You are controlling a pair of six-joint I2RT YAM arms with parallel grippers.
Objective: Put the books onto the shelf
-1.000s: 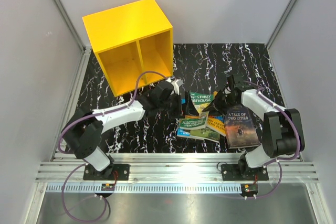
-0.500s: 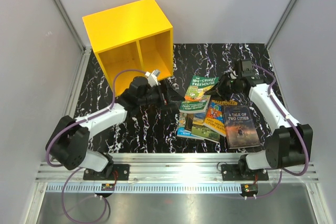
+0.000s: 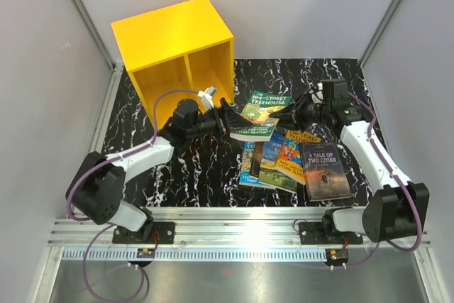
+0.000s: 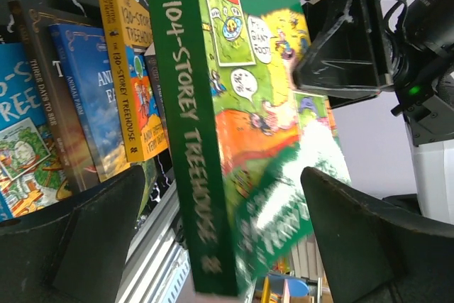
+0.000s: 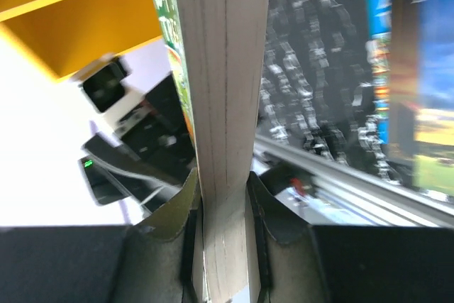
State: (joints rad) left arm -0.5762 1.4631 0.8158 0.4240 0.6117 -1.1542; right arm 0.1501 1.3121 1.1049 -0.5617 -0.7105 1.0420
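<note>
My right gripper has the green book's page edge. My left gripper takes the book's spine (image 4: 190, 115) next, and then carries the book pages-first into the yellow shelf.
My right gripper (image 3: 292, 113) (image 5: 223, 200) is shut on the page edge of a green book (image 3: 265, 106) (image 5: 221, 69) titled "The 104-Storey Treehouse" and holds it above the table. My left gripper (image 3: 228, 114) (image 4: 227, 204) is open at the book's other side. The green spine (image 4: 190, 140) stands between its wide-apart fingers (image 4: 78, 239), and neither finger presses on it. Several other books (image 3: 273, 155) lie overlapping on the black marbled table. The yellow shelf (image 3: 174, 51) (image 5: 64, 19) stands at the back left, its two compartments facing the arms.
A dark "A Tale of Two Cities" book (image 3: 325, 169) lies flat at the right of the pile. Grey walls enclose the table on three sides. A metal rail (image 3: 241, 228) runs along the near edge by the arm bases.
The right gripper has lifted the green book off the pile and carried it left and back. The left arm has risen, bringing its open jaws around the book's spine.
</note>
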